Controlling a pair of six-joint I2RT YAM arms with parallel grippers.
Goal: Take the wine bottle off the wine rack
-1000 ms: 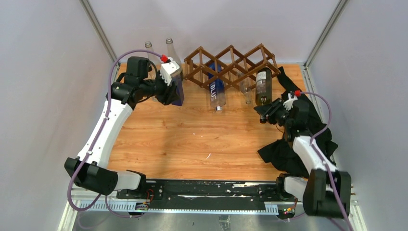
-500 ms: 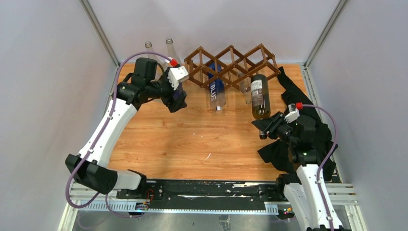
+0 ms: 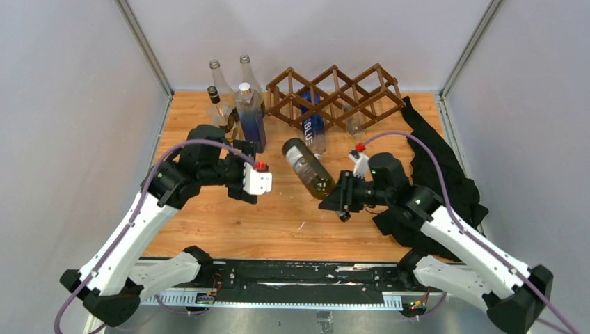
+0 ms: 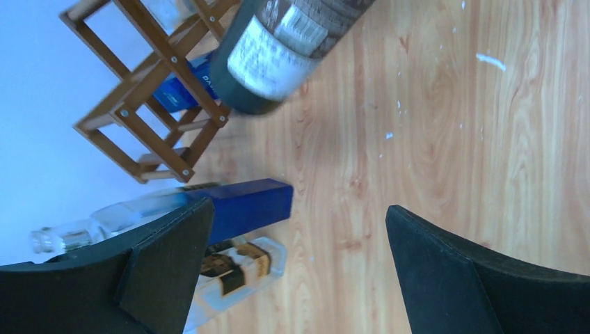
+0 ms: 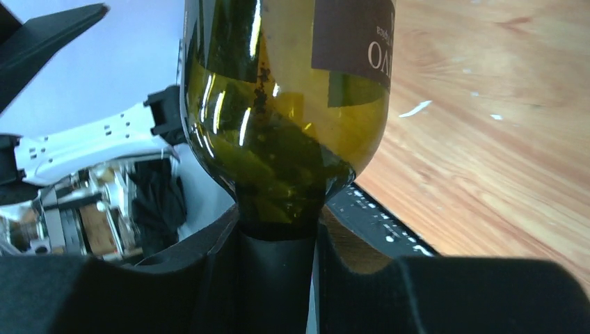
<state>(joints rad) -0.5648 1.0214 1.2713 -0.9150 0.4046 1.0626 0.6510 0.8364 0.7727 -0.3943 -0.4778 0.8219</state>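
The robot's right gripper should next bring the wine bottle between the open fingers of the left gripper (image 3: 256, 179). The bottle now hangs tilted over the table.
The dark green wine bottle (image 3: 305, 165) with its pale label hangs tilted over the middle of the table, clear of the brown wooden wine rack (image 3: 334, 90) at the back. My right gripper (image 3: 341, 202) is shut on its neck; in the right wrist view the fingers (image 5: 209, 278) clamp the neck below the bottle's (image 5: 285, 90) shoulder. My left gripper (image 3: 257, 182) stands open just left of the bottle with nothing in it. The left wrist view shows the open gripper (image 4: 298, 212), the bottle's base (image 4: 285, 49) and the rack (image 4: 153, 90).
A blue-labelled bottle (image 3: 313, 129) and a clear one (image 3: 356, 125) lie in the rack. Several bottles stand at the back left, among them a square blue one (image 3: 252, 118) (image 4: 236, 209). A black cloth (image 3: 445, 174) lies along the right edge.
My right gripper drew the wine bottle out of the rack and carried it left toward the table's middle. My left gripper opened, let go of the square blue bottle and pulled back.
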